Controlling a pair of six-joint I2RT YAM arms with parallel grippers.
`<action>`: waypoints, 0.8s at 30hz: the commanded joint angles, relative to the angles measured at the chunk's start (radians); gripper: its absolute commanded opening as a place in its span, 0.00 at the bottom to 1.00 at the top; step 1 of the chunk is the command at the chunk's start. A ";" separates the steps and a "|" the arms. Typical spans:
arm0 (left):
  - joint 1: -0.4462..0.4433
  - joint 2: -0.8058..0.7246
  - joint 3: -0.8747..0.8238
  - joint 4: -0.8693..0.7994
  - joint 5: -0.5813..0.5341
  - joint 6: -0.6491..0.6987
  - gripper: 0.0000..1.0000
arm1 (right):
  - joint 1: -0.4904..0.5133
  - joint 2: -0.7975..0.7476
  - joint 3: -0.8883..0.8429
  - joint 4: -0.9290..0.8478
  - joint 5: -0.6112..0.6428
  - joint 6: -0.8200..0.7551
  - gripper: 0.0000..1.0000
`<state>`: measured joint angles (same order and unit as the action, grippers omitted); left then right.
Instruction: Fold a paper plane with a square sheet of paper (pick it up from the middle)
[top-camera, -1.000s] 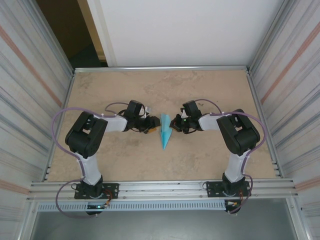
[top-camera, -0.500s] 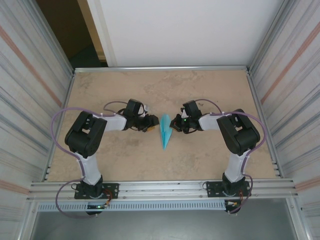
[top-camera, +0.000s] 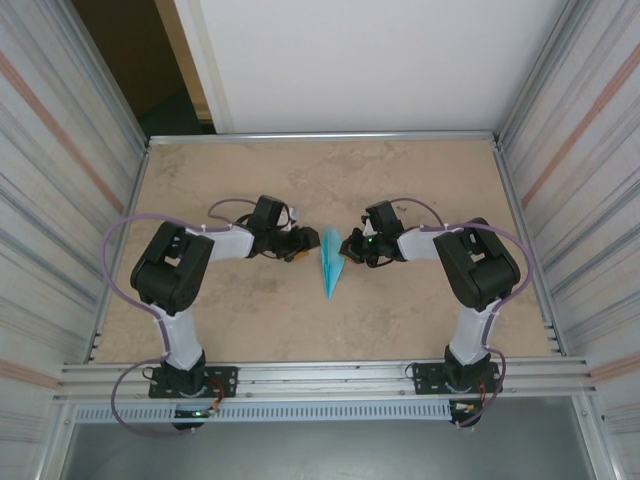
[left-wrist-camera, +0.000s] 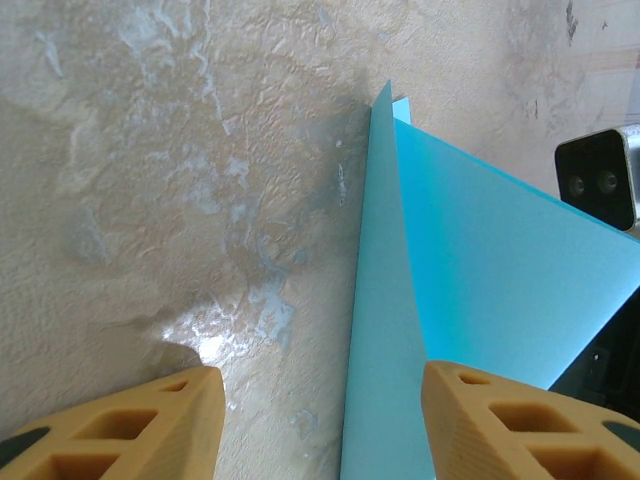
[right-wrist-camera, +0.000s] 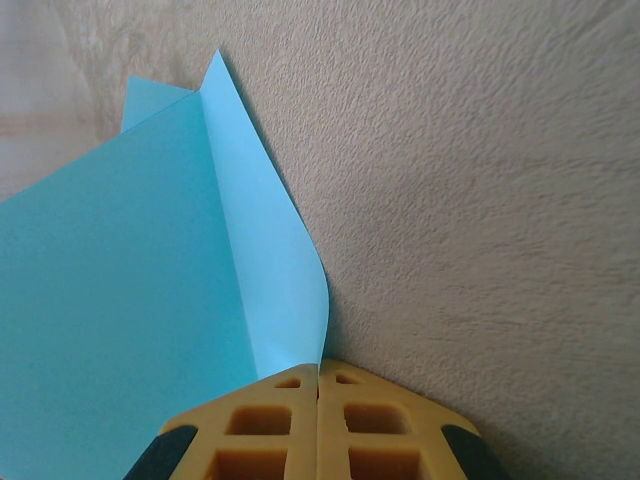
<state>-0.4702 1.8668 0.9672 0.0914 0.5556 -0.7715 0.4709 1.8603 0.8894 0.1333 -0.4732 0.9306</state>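
The plane's flap stands steeply between the open fingers of the robot's left gripper, so that gripper should pinch the flap's edge (left-wrist-camera: 348, 400) and spread it away from the right gripper.
The square sheet of paper is folded into a narrow light-blue paper plane (top-camera: 330, 262) that lies mid-table with its point toward the near edge. My left gripper (top-camera: 300, 251) sits just left of it, open. In the left wrist view the plane's (left-wrist-camera: 470, 250) raised flap edge runs down between my spread fingers (left-wrist-camera: 150, 425), touching neither. My right gripper (top-camera: 347, 250) is at the plane's right side, shut. In the right wrist view its fingertips (right-wrist-camera: 319, 375) pinch the curled edge of the plane's (right-wrist-camera: 120, 300) flap.
The table (top-camera: 420, 180) is a beige mottled surface walled by corrugated metal on both sides, with a rail along the near edge (top-camera: 320, 375). The right arm's wrist camera (left-wrist-camera: 600, 185) appears close behind the plane in the left wrist view.
My left gripper's jaws have spread a little wider beside the plane. The plane and the right gripper have not moved.
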 joint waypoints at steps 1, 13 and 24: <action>0.025 -0.032 0.011 -0.043 -0.051 0.024 0.55 | -0.004 0.021 -0.008 -0.006 -0.003 -0.016 0.04; 0.020 -0.078 -0.028 -0.052 -0.029 0.013 0.44 | -0.003 0.034 -0.006 -0.004 -0.002 -0.016 0.04; -0.007 0.006 0.006 -0.057 0.033 0.028 0.27 | -0.003 0.034 -0.007 -0.005 -0.002 -0.013 0.03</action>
<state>-0.4641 1.8462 0.9463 0.0547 0.5526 -0.7631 0.4706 1.8641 0.8894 0.1360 -0.4839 0.9306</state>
